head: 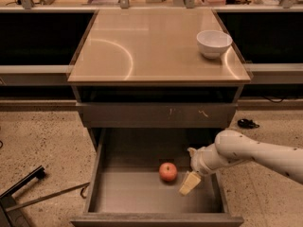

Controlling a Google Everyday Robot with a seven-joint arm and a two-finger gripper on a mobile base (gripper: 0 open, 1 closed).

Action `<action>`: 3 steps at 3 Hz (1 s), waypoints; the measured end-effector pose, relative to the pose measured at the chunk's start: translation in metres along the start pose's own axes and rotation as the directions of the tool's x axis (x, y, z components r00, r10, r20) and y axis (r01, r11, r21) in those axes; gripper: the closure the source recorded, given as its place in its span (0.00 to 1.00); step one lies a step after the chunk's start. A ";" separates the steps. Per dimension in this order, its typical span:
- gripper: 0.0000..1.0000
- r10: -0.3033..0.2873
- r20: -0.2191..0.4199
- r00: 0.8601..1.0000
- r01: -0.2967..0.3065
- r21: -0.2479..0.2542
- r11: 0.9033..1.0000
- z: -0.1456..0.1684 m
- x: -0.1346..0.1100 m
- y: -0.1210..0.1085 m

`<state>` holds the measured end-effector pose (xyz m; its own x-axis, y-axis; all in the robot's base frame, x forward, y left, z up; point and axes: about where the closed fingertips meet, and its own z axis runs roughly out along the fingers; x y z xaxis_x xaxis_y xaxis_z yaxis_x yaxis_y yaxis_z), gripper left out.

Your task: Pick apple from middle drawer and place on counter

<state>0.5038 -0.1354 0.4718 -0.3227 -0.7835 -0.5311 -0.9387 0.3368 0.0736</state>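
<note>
The fingers of my gripper should close around the middle of the red-orange apple (168, 172), which is lying on the bottom of the open middle drawer.
The apple (168, 171), small and red-orange, lies on the floor of the open middle drawer (128, 195), a little right of its centre. My gripper (190, 183) hangs inside the drawer on the white arm that reaches in from the right. It is just to the right of the apple, close beside it, and holds nothing. The tan counter (151, 41) is above, with a faint curved arc mark on its left part.
A white bowl (214, 42) stands at the counter's right edge. A closed grey drawer front with pale scratches (156, 115) sits just above the open drawer. Dark metal bars (28, 188) lie on the speckled floor to the left, and a black cable (246, 123) lies to the right.
</note>
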 end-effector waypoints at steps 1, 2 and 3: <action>0.00 0.044 0.012 0.999 -0.044 0.049 0.998 0.090 0.008 -0.022; 0.00 0.039 0.018 0.999 -0.040 0.040 0.998 0.097 0.005 -0.023; 0.00 0.024 0.044 0.999 -0.025 0.023 0.999 0.113 -0.009 -0.026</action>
<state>0.5446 -0.0782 0.3790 -0.3396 -0.7517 -0.5654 -0.9273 0.3681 0.0676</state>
